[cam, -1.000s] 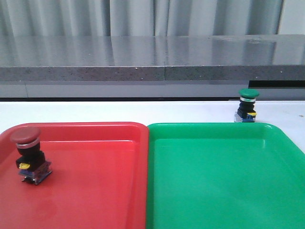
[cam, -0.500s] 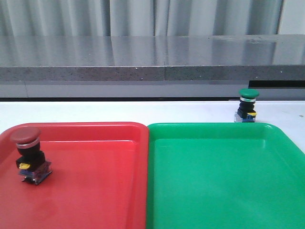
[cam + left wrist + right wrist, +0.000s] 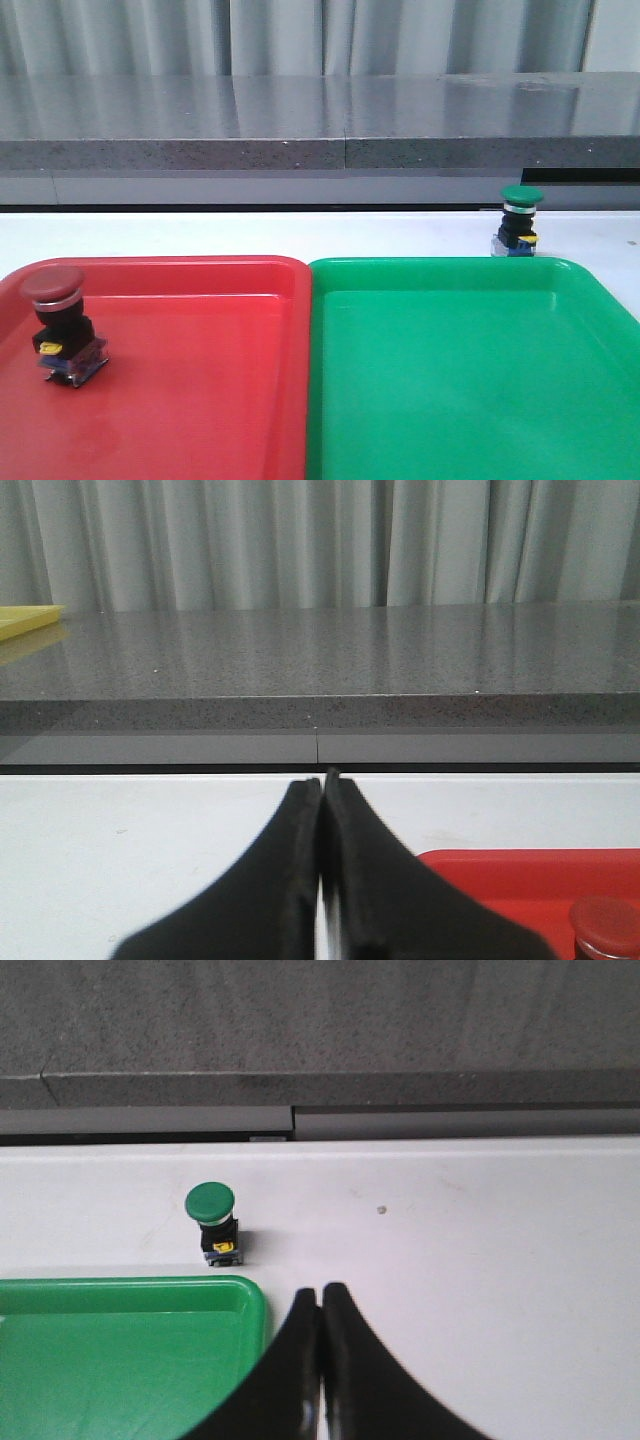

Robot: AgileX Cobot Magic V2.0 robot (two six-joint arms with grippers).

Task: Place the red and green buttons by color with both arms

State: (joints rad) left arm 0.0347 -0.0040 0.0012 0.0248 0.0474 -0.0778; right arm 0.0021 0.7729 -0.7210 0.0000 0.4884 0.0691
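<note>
The green button (image 3: 522, 196) (image 3: 210, 1203) stands on the white table just behind the green tray, and my right gripper will close on its cap there.
The red button (image 3: 62, 325) stands upright in the red tray (image 3: 200, 400), near its left side; its cap (image 3: 605, 925) also shows in the left wrist view. The green button (image 3: 518, 220) stands upright on the white table just behind the green tray (image 3: 470, 380); in the right wrist view it (image 3: 213, 1220) stands beyond the tray's corner (image 3: 245, 1295). My left gripper (image 3: 322, 780) is shut and empty, to the left of the red tray. My right gripper (image 3: 320, 1292) is shut and empty, beside the green tray's corner. Neither gripper shows in the front view.
The two trays lie side by side at the front of the white table (image 3: 250, 235). A grey stone counter (image 3: 320, 130) runs along the back, with curtains behind. A yellow object (image 3: 25, 620) lies on the counter far left.
</note>
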